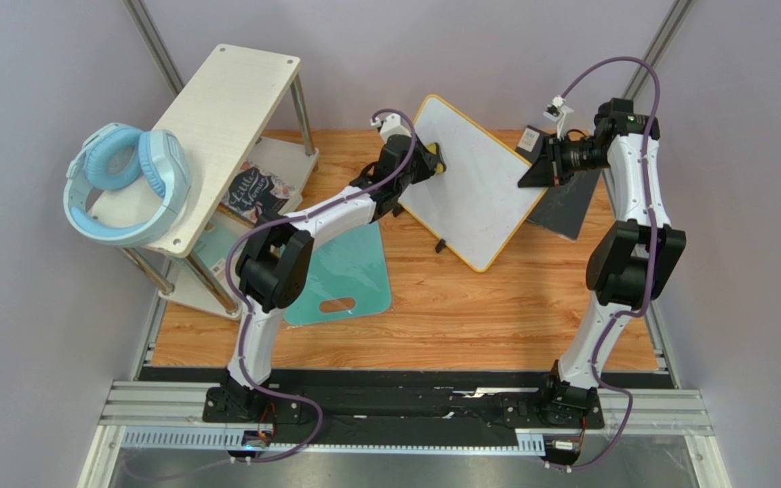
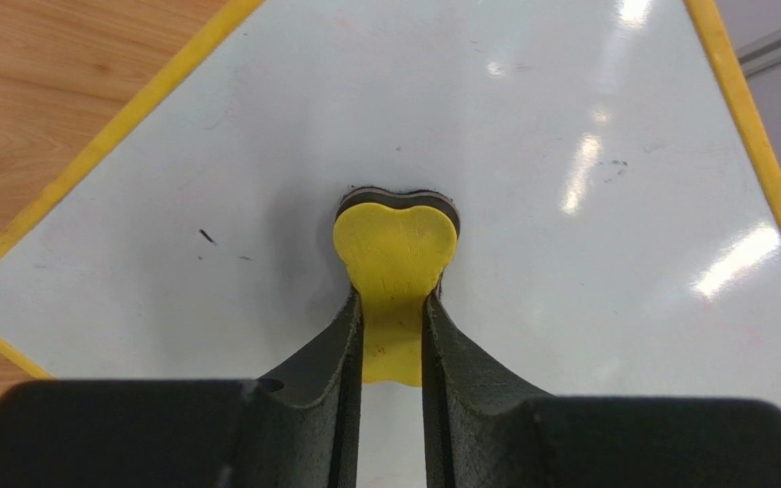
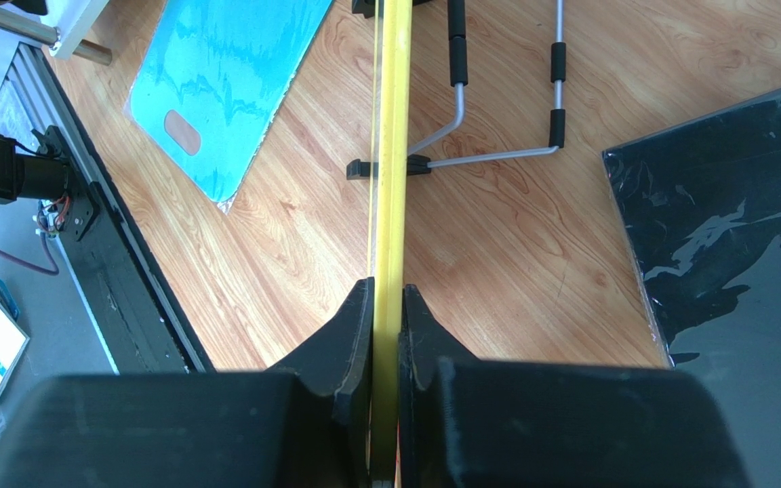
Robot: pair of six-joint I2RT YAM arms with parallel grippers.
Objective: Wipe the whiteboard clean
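I will set the yellow eraser down with my left gripper on the teal cutting board's edge (image 1: 375, 246) nearest to the whiteboard.
The whiteboard (image 1: 476, 188), white with a yellow frame, stands tilted on the wooden table, and its face fills the left wrist view (image 2: 568, 305). My left gripper (image 1: 433, 163) (image 2: 393, 325) is shut on a yellow bone-shaped eraser (image 2: 395, 249), whose dark felt side lies against the board near its upper left. A few faint black specks (image 2: 206, 237) show on the white face. My right gripper (image 1: 529, 168) (image 3: 386, 305) is shut on the board's yellow frame (image 3: 393, 153) at its right edge, seen edge-on.
A teal cutting board (image 1: 344, 280) (image 3: 227, 71) lies at the front left. A dark grey panel (image 1: 568, 208) (image 3: 731, 254) lies behind the whiteboard's right side. A wooden shelf (image 1: 216, 112) with blue headphones (image 1: 125, 183) stands at the left. The whiteboard's wire stand (image 3: 507, 112) rests on the table.
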